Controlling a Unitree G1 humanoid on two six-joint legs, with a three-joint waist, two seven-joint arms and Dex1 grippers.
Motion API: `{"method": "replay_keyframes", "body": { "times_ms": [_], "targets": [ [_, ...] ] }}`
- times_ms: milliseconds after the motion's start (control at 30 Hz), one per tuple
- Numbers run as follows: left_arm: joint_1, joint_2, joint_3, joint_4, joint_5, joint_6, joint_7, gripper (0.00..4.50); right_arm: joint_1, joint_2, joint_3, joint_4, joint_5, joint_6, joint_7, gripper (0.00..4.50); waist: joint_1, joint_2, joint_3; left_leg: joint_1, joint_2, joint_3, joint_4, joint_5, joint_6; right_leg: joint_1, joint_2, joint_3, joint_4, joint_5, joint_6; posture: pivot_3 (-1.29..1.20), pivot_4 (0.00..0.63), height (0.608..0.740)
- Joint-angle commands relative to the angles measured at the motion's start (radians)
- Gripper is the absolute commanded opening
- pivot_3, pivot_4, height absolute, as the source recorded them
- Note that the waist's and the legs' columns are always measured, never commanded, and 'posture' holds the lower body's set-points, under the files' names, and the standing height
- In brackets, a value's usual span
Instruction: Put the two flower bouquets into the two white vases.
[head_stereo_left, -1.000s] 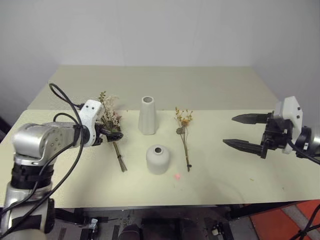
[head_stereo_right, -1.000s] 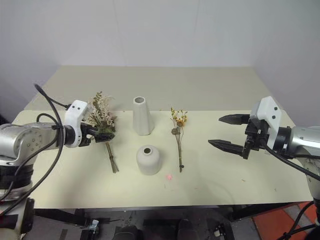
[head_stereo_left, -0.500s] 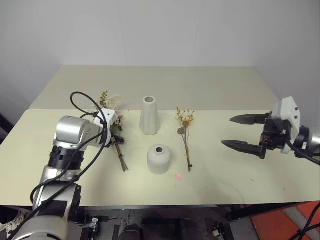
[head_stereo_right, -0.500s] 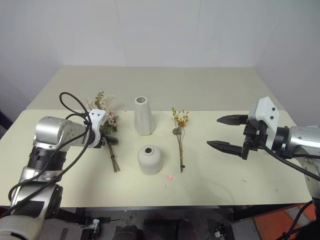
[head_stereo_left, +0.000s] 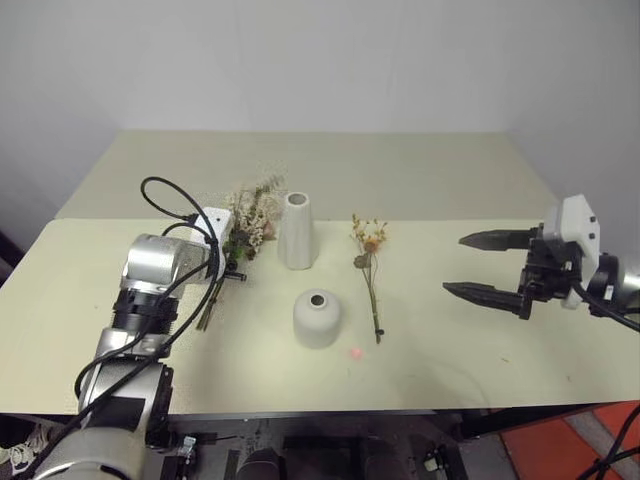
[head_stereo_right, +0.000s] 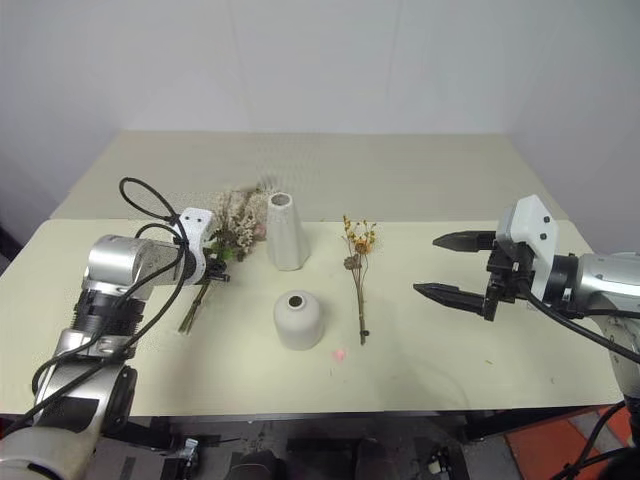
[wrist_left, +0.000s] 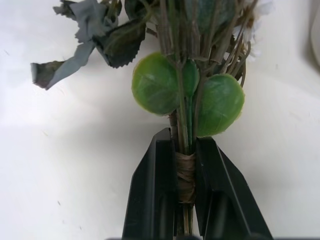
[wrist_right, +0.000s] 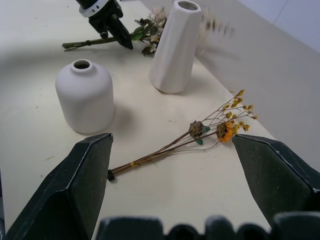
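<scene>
My left gripper needs to release the fuller bouquet with its stems in the opening of the tall tapered white vase (head_stereo_left: 297, 200). The bouquet's head now leans toward that vase.
My left gripper (wrist_left: 186, 175) is shut on the twine-bound stems of the fuller cream, pink and green bouquet (head_stereo_left: 248, 215), whose head leans toward the tall tapered white vase (head_stereo_left: 295, 231) while its stem ends (head_stereo_left: 207, 312) trail toward the table's front. The short squat white vase (head_stereo_left: 317, 318) stands in front of the tall one. The thin sprig with yellow-orange blooms (head_stereo_left: 369, 264) lies flat to their right. My right gripper (head_stereo_left: 478, 265) hovers open over the table's right side, away from the sprig.
The cream table (head_stereo_left: 440, 340) has a seam across its middle and a wall behind it. A small red light spot (head_stereo_left: 355, 352) sits near the squat vase. Black cables (head_stereo_left: 160, 190) loop from my left arm.
My left gripper has shut on the fuller bouquet's stems and swung it; its head now points toward the tall vase and its stem ends have shifted left. The right gripper stayed still.
</scene>
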Motion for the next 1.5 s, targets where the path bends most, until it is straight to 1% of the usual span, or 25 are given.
{"method": "replay_keyframes", "body": {
  "times_ms": [33, 100, 133, 200, 300, 367, 467, 667, 800, 1033, 1167, 1500],
  "targets": [
    [0.031, 0.015, 0.109, -0.122, 0.021, -0.239, 0.013, 0.14, 0.010, -0.018, -0.044, -0.021, 0.012, -0.021, 0.018, 4.50, 0.000, 0.000, 0.000, 0.000, 0.000, 0.000, 0.000, 0.000, 0.000, 0.000, 0.000, 0.000, 0.000, 0.000, 0.000, 0.00, 0.150, 0.740],
    [0.053, -0.027, 0.191, -0.172, 0.002, -0.472, 0.018, 0.14, 0.013, -0.016, -0.045, -0.022, 0.009, -0.024, 0.020, 4.50, 0.002, 0.000, 0.000, 0.000, 0.000, 0.000, 0.000, 0.000, 0.000, 0.000, 0.000, 0.000, 0.000, 0.000, 0.000, 0.00, 0.150, 0.740],
    [0.047, -0.051, 0.227, -0.180, -0.017, -0.537, 0.022, 0.14, 0.014, -0.015, -0.045, -0.022, 0.008, -0.024, 0.021, 4.50, 0.004, 0.000, 0.000, 0.000, 0.001, 0.000, 0.000, 0.000, 0.000, 0.000, 0.000, 0.000, 0.000, 0.000, 0.000, 0.00, 0.150, 0.740],
    [0.001, -0.088, 0.294, -0.172, -0.094, -0.576, -0.013, 0.14, 0.014, -0.013, -0.046, -0.024, 0.008, -0.026, 0.018, 4.50, 0.010, 0.000, 0.000, -0.001, 0.000, 0.000, 0.000, 0.000, -0.001, 0.000, -0.001, 0.000, -0.001, 0.001, 0.000, 0.00, 0.150, 0.740],
    [-0.059, -0.119, 0.342, -0.151, -0.231, -0.634, -0.172, 0.14, 0.018, -0.010, -0.046, -0.030, 0.004, -0.032, 0.015, 4.50, 0.020, 0.000, 0.000, -0.001, 0.000, 0.000, 0.001, 0.000, -0.001, 0.000, -0.001, 0.000, -0.001, 0.001, 0.000, 0.00, 0.150, 0.740],
    [-0.094, -0.133, 0.353, -0.121, -0.297, -0.672, -0.278, 0.14, 0.019, -0.009, -0.044, -0.034, 0.001, -0.036, 0.012, 4.50, 0.022, 0.000, 0.000, -0.001, 0.000, 0.000, 0.001, 0.000, 0.000, 0.001, -0.001, -0.001, -0.001, 0.001, 0.000, 0.00, 0.150, 0.740],
    [-0.142, -0.152, 0.331, -0.050, -0.327, -0.736, -0.391, 0.14, 0.022, -0.007, -0.042, -0.040, -0.002, -0.043, 0.007, 4.50, 0.022, 0.000, 0.000, -0.001, -0.001, 0.001, 0.002, 0.000, 0.000, 0.001, -0.001, 0.000, -0.002, 0.001, 0.001, 0.00, 0.150, 0.740],
    [-0.225, -0.194, 0.264, 0.112, -0.289, -0.852, -0.491, 0.14, 0.026, -0.007, -0.043, -0.050, -0.001, -0.044, 0.000, 4.50, 0.019, 0.000, 0.000, 0.000, 0.000, 0.001, 0.002, 0.000, 0.000, 0.002, 0.000, 0.000, -0.002, 0.001, 0.001, 0.00, 0.150, 0.740],
    [-0.272, -0.209, 0.256, 0.190, -0.282, -0.916, -0.526, 0.14, 0.026, -0.007, -0.044, -0.052, 0.001, -0.044, -0.001, 4.50, 0.015, -0.001, 0.000, -0.001, 0.000, 0.001, 0.002, 0.000, 0.000, 0.001, 0.000, 0.000, -0.002, 0.001, 0.001, 0.00, 0.150, 0.740],
    [-0.385, -0.231, 0.247, 0.388, -0.233, -1.062, -0.545, 0.14, 0.029, -0.006, -0.044, -0.062, 0.005, -0.040, -0.004, 4.50, 0.014, -0.001, 0.000, -0.001, 0.000, 0.001, 0.002, 0.000, 0.000, 0.002, 0.000, 0.000, -0.002, 0.001, 0.001, 0.00, 0.150, 0.740],
    [-0.399, -0.256, 0.244, 0.443, -0.213, -1.124, -0.545, 0.14, 0.041, -0.006, -0.051, -0.078, 0.009, -0.035, -0.007, 4.50, 0.014, -0.001, 0.000, -0.001, 0.000, 0.001, 0.002, 0.000, 0.000, 0.002, 0.000, 0.000, -0.003, 0.001, 0.001, 0.00, 0.150, 0.740],
    [-0.388, -0.272, 0.220, 0.526, -0.161, -1.176, -0.564, 0.14, 0.057, -0.009, -0.061, -0.098, 0.016, -0.029, -0.020, 4.50, 0.013, -0.001, 0.000, -0.001, 0.000, 0.001, 0.003, 0.000, 0.000, 0.001, 0.000, 0.000, -0.002, 0.002, 0.001, 0.00, 0.150, 0.740]
  ]
}}
